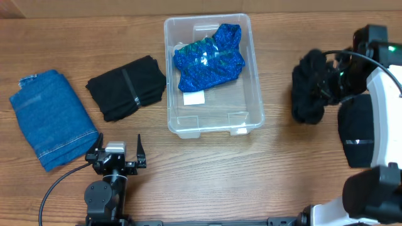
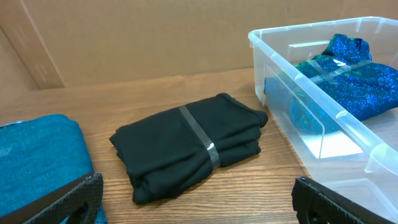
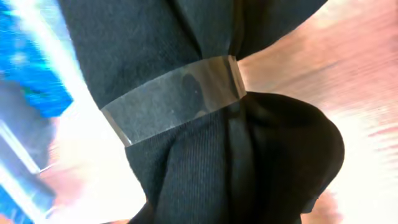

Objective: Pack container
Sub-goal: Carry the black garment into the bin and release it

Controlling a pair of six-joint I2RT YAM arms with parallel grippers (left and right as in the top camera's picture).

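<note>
My right gripper is going to release the black garment over the white label in the clear container (image 1: 188, 101).
The clear container (image 1: 255, 81) stands at the table's middle, with a white label (image 1: 193, 98) on its bottom and a shiny blue garment (image 1: 210, 59) inside. It also shows in the left wrist view (image 2: 323, 93), with the blue garment (image 2: 360, 78). My right gripper (image 1: 331, 80) is right of the container, shut on a black garment (image 1: 308, 91) bound with clear tape. That garment (image 3: 205, 155) fills the right wrist view and hides the fingers. My left gripper (image 1: 119, 152) is open and empty near the front edge (image 2: 199, 199).
A second black folded garment (image 1: 127, 86) with a tape band lies left of the container, also seen in the left wrist view (image 2: 189, 143). A folded blue denim piece (image 1: 53, 119) lies at the far left (image 2: 37, 155). A cardboard wall stands behind the table.
</note>
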